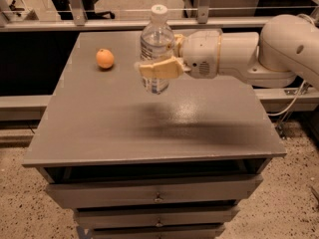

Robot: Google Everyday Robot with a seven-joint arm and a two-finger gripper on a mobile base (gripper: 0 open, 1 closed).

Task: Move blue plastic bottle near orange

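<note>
Next, I release the plastic bottle, now held upright above the table, close beside the orange, on the side facing my arm (126, 66).
The plastic bottle (156, 44) is a clear bottle with a white cap, held upright above the grey table top (149, 118). My gripper (160, 59) reaches in from the right and is shut on the bottle's middle, with one tan finger (158, 68) across its front. The orange (105, 59) sits on the table at the back left, about half a bottle's height to the left of the bottle.
The table is a grey cabinet with drawers (154, 195) below its front edge. My white arm (249, 54) spans the right back part of the table. A rail and metal posts (199, 4) run behind the table. Speckled floor lies around it.
</note>
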